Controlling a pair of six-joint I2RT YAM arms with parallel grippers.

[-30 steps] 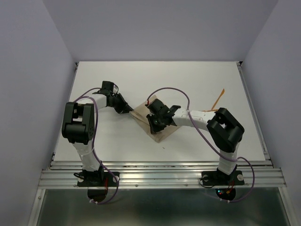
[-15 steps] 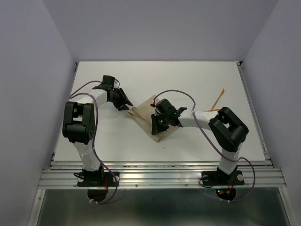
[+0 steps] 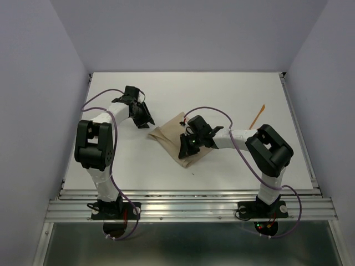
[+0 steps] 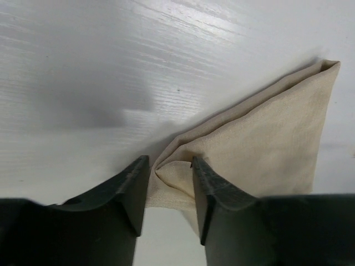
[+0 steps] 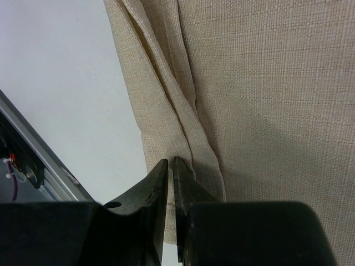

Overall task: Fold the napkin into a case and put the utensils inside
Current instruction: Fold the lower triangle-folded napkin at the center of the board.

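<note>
The napkin's corner sticks out crumpled past its folded edge. I should use my left gripper to pinch that corner (image 4: 173,173) and pull it inward before my right gripper joins there.
The tan napkin (image 3: 171,137) lies folded in layers as a slanted oblong at the table's middle. My left gripper (image 3: 147,124) is at its left corner, open. Its jaws stand on either side of a small cloth fold (image 4: 169,176) without pressing it, and the rest of the napkin (image 4: 266,133) spreads away to the right. My right gripper (image 3: 184,148) is over the napkin's near end, shut on the layered edge (image 5: 166,127). Its fingertips (image 5: 170,162) are nearly touching. The utensils (image 3: 257,117) show as a thin orange streak at the far right, apart from both grippers.
Purple cables (image 3: 209,108) loop above both arms. The table's metal rail (image 3: 188,195) runs along the near edge and shows in the right wrist view (image 5: 33,166). White table (image 3: 222,88) surrounds the napkin.
My left gripper has opened, let go of the napkin's left corner and drawn back up-left. That corner now lies spread further left. The right gripper has stayed shut and shifted slightly.
</note>
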